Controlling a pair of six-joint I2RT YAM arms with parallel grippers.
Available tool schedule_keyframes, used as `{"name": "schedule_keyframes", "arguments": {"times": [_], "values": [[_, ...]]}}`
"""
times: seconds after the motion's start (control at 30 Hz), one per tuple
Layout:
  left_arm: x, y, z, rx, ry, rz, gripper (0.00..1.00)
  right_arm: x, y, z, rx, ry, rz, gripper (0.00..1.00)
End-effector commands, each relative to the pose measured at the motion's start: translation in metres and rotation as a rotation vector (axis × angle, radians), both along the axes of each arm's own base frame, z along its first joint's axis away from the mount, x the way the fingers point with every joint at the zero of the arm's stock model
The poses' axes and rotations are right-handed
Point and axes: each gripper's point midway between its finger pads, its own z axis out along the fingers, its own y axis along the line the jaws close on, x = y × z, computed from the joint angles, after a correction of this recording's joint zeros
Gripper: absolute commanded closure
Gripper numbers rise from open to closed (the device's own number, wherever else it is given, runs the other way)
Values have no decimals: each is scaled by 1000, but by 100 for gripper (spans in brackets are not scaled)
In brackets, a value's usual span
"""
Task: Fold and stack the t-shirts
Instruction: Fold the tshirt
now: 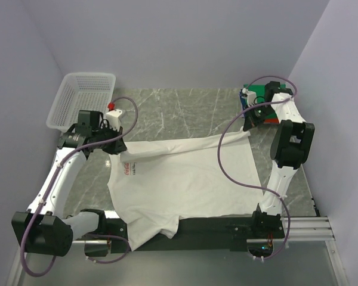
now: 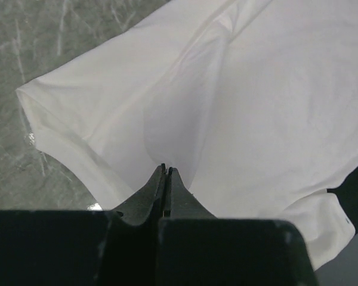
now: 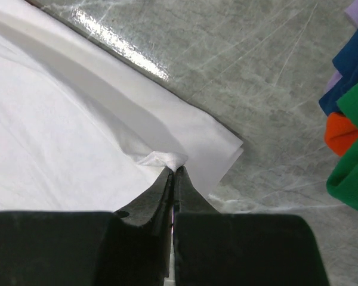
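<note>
The fingers of my right gripper pinch only a small bunch of cloth, so they should open, reach lower and take a deeper hold on the white t-shirt's folded edge [image 3: 129, 152].
A white t-shirt [image 1: 185, 179] lies spread across the grey table with its small red chest logo [image 1: 126, 170] facing up. My left gripper [image 1: 115, 148] is shut on the shirt's far-left edge near the sleeve. In the left wrist view the closed jaws [image 2: 166, 169] meet a ridge of white cloth [image 2: 238, 107]. My right gripper [image 1: 249, 127] is shut on the shirt's far-right corner. The right wrist view shows a small bunch of cloth [image 3: 164, 159] pinched at the tips [image 3: 174, 170]. Folded green, blue and orange tees [image 1: 259, 92] are stacked at the back right; they also show in the right wrist view [image 3: 353, 161].
A white mesh basket [image 1: 83, 98] stands at the back left, just behind the left arm. A black strip [image 1: 215, 226] runs along the near table edge, with the shirt's lower part hanging over it. Walls close in the left, back and right.
</note>
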Motion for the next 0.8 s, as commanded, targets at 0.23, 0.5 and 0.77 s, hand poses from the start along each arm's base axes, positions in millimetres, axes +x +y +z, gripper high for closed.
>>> {"name": "schedule_keyframes", "arguments": {"times": [0.23,0.5,0.77], "values": [[-24,-25,7,-1,17,-70,100,-9,-2,26,-8,-60,31,100],[-35,-22,16,9,28,-76,100,-20,-3,27,-17,-53,59,100],[-35,-14,10,63,32,-87,100,-36,-8,11,-45,-16,82,100]]}}
